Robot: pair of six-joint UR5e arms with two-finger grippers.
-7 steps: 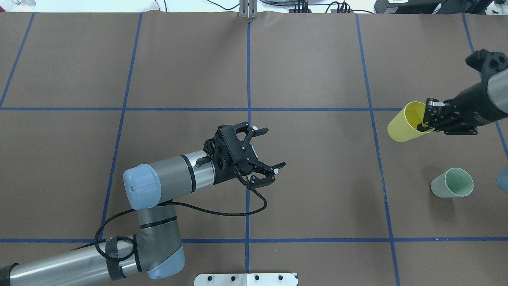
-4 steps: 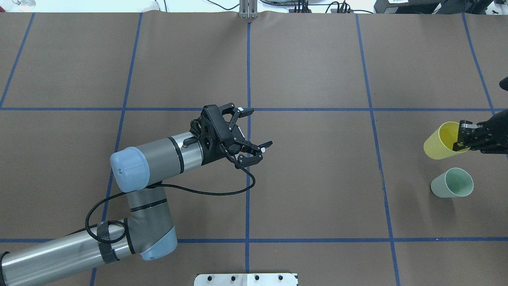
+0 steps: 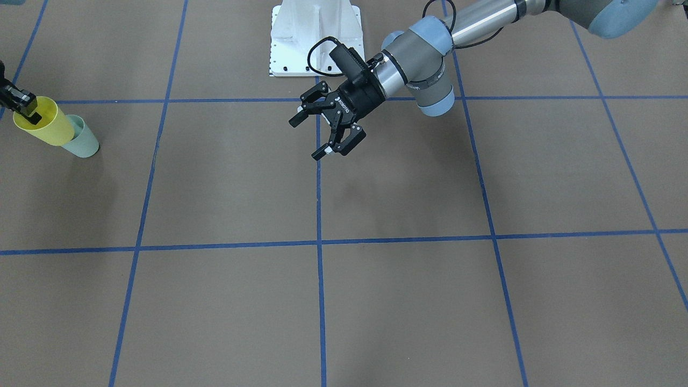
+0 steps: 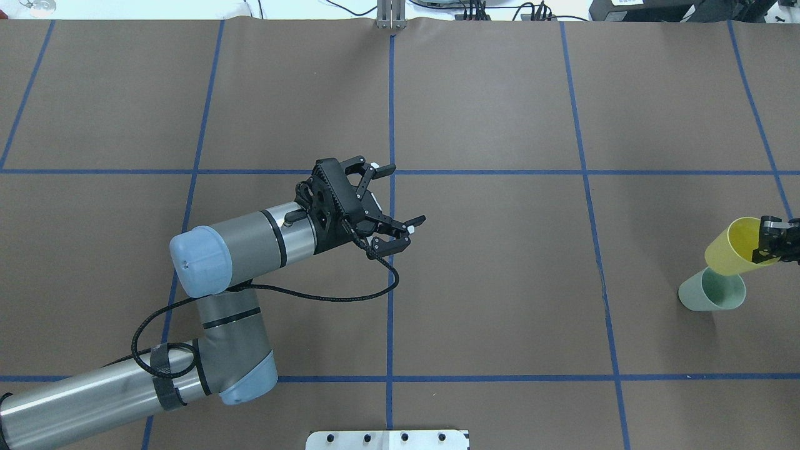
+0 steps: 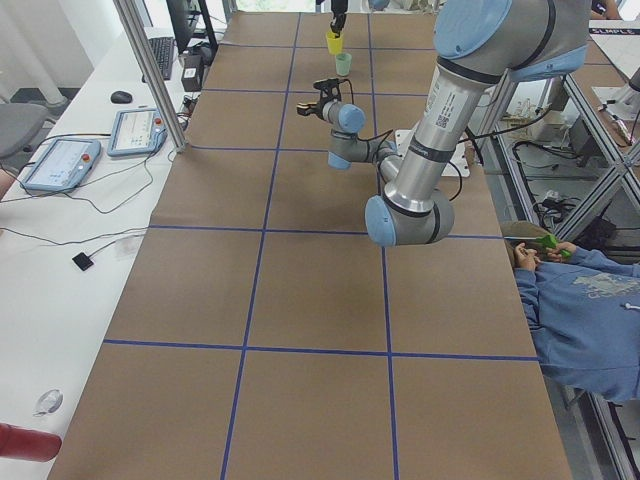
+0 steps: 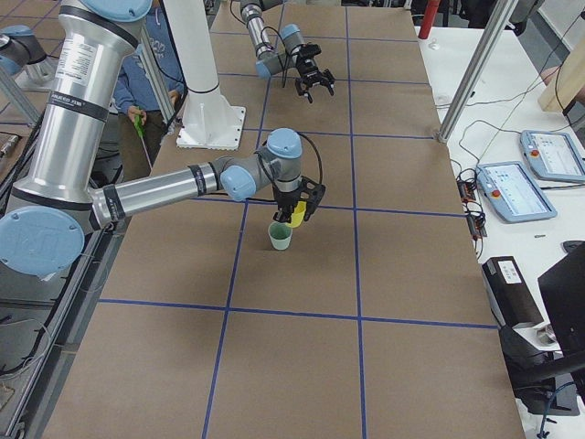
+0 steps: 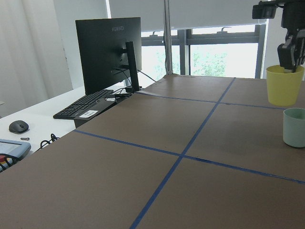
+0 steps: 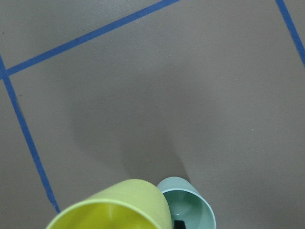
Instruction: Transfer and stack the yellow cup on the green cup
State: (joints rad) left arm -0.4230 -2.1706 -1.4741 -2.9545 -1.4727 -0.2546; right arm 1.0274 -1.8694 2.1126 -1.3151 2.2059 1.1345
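Observation:
Next, my right gripper lets go of the yellow cup inside the opening of the green cup (image 3: 66,128) (image 8: 188,211).
The yellow cup (image 4: 731,256) hangs upright in my right gripper (image 4: 764,240), which is shut on its rim, one finger inside and one outside. It hovers just above and slightly behind the green cup (image 4: 706,295), which stands upright on the table at the right. In the left wrist view the yellow cup (image 7: 284,85) has its base above the green cup's (image 7: 294,127) rim, offset to one side. In the right wrist view the yellow cup (image 8: 114,205) is beside the green cup (image 8: 188,207). My left gripper (image 4: 406,194) is open and empty above the table's middle.
The brown table carries a grid of blue tape lines. The white robot base plate (image 4: 387,439) sits at the near edge. A monitor (image 7: 108,47) and keyboard stand on a side desk. A person in blue (image 5: 590,310) sits beside the table.
My right gripper has carried the yellow cup toward the near right, from well behind the green cup to just over it. My left arm has drawn back slightly to the left, still open.

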